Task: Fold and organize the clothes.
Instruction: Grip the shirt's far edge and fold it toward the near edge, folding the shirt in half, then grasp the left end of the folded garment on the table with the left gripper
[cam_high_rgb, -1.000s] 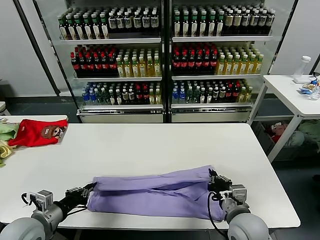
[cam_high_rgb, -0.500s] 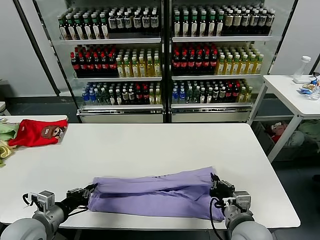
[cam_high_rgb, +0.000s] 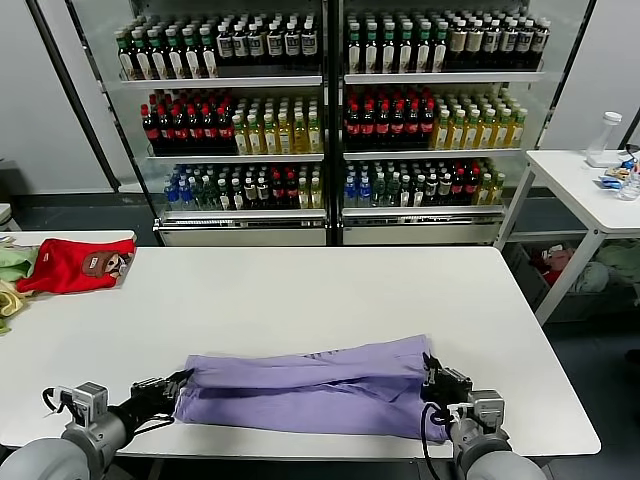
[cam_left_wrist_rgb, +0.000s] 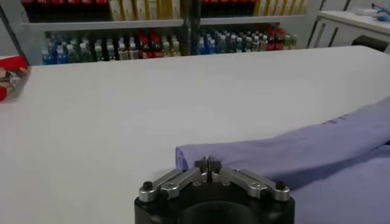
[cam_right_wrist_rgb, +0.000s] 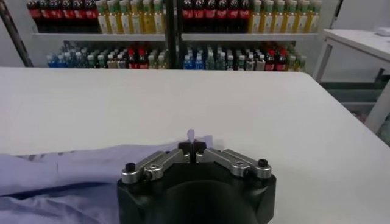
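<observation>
The piece of cloth is pinched by my left gripper just at the upper fold at its end, so that gripper should open and take that end nearer its middle (cam_high_rgb: 190, 394) before it folds the cloth over.
The clothes, a lavender T-shirt (cam_high_rgb: 310, 392), lie folded into a long band across the near edge of the white table (cam_high_rgb: 300, 290). A few dark print marks show on the band's upper fold. My left gripper (cam_high_rgb: 181, 386) is shut on the band's left end, and in the left wrist view its jaws (cam_left_wrist_rgb: 207, 163) pinch the cloth's edge (cam_left_wrist_rgb: 317, 146). At the right end my right gripper (cam_high_rgb: 433, 374) is shut on the cloth. In the right wrist view a small tip of lavender cloth (cam_right_wrist_rgb: 73, 167) sticks up between its closed jaws (cam_right_wrist_rgb: 192, 148).
A red garment (cam_high_rgb: 75, 263) lies at the table's far left, with green and yellow cloths (cam_high_rgb: 10, 275) beside it. Glass-door coolers full of bottles (cam_high_rgb: 330, 110) stand behind the table. A second white table (cam_high_rgb: 585, 185) stands to the right.
My right gripper has drawn back slightly toward the table's near edge with the cloth in it. The right end has come nearer, and the band lies flatter and straighter.
</observation>
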